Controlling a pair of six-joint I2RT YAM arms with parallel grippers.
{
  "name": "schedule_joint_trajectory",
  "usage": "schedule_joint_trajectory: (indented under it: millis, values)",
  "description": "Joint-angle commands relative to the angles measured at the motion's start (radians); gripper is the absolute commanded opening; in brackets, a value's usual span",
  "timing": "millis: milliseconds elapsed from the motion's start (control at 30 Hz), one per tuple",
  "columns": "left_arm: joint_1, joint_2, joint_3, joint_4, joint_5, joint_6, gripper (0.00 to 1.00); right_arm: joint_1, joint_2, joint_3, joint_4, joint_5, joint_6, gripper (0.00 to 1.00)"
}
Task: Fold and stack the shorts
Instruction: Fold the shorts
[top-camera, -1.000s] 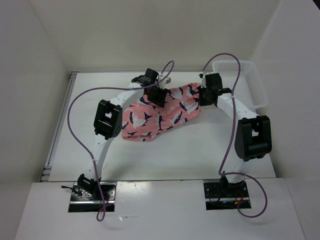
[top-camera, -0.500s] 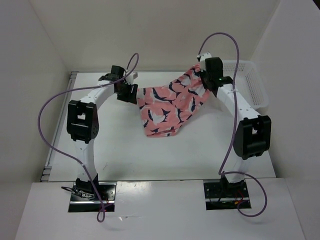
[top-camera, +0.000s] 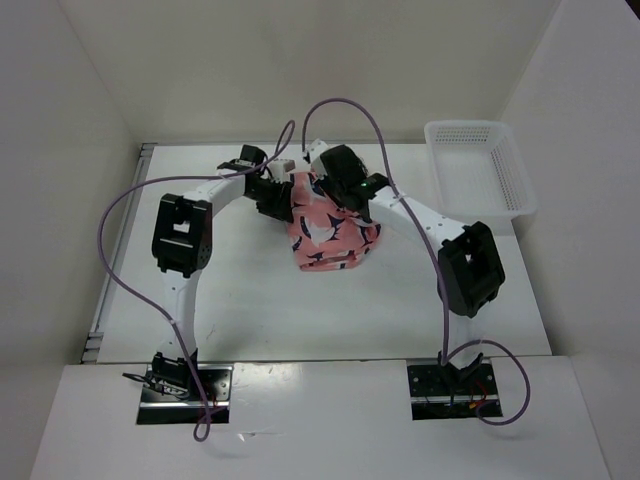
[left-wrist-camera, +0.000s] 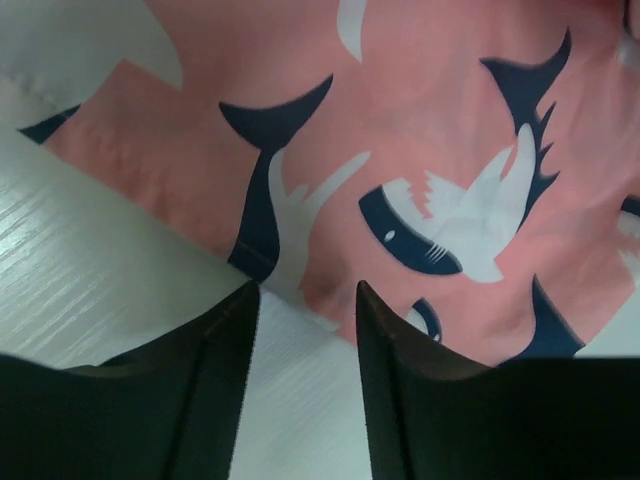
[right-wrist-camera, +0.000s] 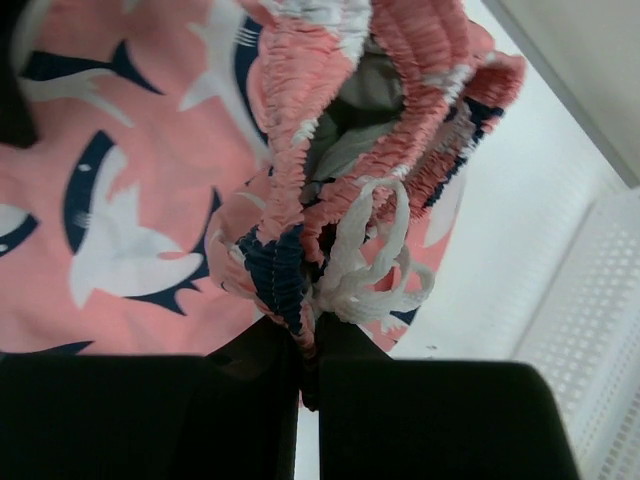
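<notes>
Next, my left gripper opens and pinches the fabric (top-camera: 303, 187) near the shorts' waistband, because the shorts' edge only meets its fingertips, too shallow for a hold.
The salmon-pink shorts (top-camera: 330, 228) with navy and white prints lie bunched in a heap at the table's middle. My right gripper (top-camera: 338, 188) is above their far edge, shut on the gathered elastic waistband (right-wrist-camera: 300, 215) beside the white drawstring (right-wrist-camera: 365, 265), holding it lifted. My left gripper (top-camera: 277, 196) is at the heap's left edge. In the left wrist view its jaws (left-wrist-camera: 305, 295) are open, with bare table between them and the fabric's edge (left-wrist-camera: 400, 190) just beyond the fingertips.
A white mesh basket (top-camera: 480, 165) stands at the back right of the table; its corner shows in the right wrist view (right-wrist-camera: 590, 340). The white enclosure walls rise on the left, the back and the right. Purple cables loop above both arms.
My right gripper has swung left across the table with the waistband, doubling the spread shorts over into a heap. My left gripper has moved left, then slightly back right, and now stands open at the fabric's edge.
</notes>
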Motion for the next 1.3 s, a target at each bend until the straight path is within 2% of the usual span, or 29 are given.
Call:
schedule_joint_trajectory:
  millis: [0, 100, 167, 200, 233, 300, 333, 400, 500, 600, 733, 833, 867, 933, 1033, 1167, 1267]
  values:
    - [-0.001, 0.084, 0.007, -0.016, 0.019, 0.009, 0.5, 0.08, 0.016, 0.017, 0.003, -0.03, 0.031, 0.0]
    - [-0.001, 0.109, 0.045, -0.016, 0.019, 0.009, 0.4, 0.125, 0.062, 0.026, -0.011, -0.068, 0.054, 0.0]
    - [-0.001, 0.118, 0.085, -0.026, 0.019, 0.009, 0.38, 0.168, 0.098, 0.036, -0.02, -0.078, 0.054, 0.04]
    - [0.009, 0.127, 0.098, -0.026, 0.019, 0.009, 0.38, 0.184, 0.109, 0.06, -0.02, -0.078, 0.063, 0.1]
    - [0.009, 0.127, 0.11, -0.036, 0.019, 0.009, 0.38, 0.199, 0.118, 0.071, -0.02, -0.078, 0.063, 0.3]
    - [0.022, 0.127, 0.128, -0.046, 0.009, 0.009, 0.44, 0.225, 0.128, 0.107, -0.02, -0.138, 0.063, 0.58]
    - [0.022, 0.127, 0.139, -0.046, 0.009, 0.009, 0.46, 0.238, 0.137, 0.126, -0.038, -0.185, 0.063, 0.66]
    - [0.059, 0.127, 0.139, -0.056, -0.013, 0.009, 0.51, 0.238, 0.125, 0.173, -0.065, -0.248, 0.092, 0.71]
    - [0.119, 0.118, 0.159, -0.08, -0.036, 0.009, 0.56, 0.238, 0.076, 0.215, -0.089, -0.343, 0.092, 0.72]
    - [0.174, 0.077, 0.19, -0.103, -0.064, 0.009, 0.62, 0.238, 0.027, 0.177, -0.089, -0.352, 0.06, 0.72]
    - [0.185, -0.012, 0.23, -0.125, -0.084, 0.009, 0.68, 0.238, -0.048, 0.022, -0.034, -0.208, -0.042, 0.72]
    - [0.141, -0.063, 0.25, -0.149, -0.018, 0.009, 0.77, 0.238, -0.058, -0.126, 0.024, -0.142, -0.085, 0.72]
    - [0.125, -0.063, 0.25, -0.163, -0.003, 0.009, 0.8, 0.227, -0.058, -0.145, 0.036, -0.13, -0.099, 0.74]
    - [0.083, -0.063, 0.25, -0.175, 0.041, 0.009, 0.92, 0.227, -0.058, -0.188, 0.075, -0.13, -0.121, 0.75]
    - [0.024, -0.037, 0.25, -0.175, 0.051, 0.009, 0.99, 0.215, -0.03, -0.225, 0.144, -0.081, -0.155, 0.77]
    - [-0.011, 0.02, 0.259, -0.166, 0.014, 0.009, 0.99, 0.14, 0.029, -0.225, 0.17, -0.081, -0.147, 0.75]
    - [-0.021, 0.076, 0.314, -0.155, -0.012, 0.009, 0.99, 0.117, 0.062, -0.239, 0.211, -0.071, -0.167, 0.67]
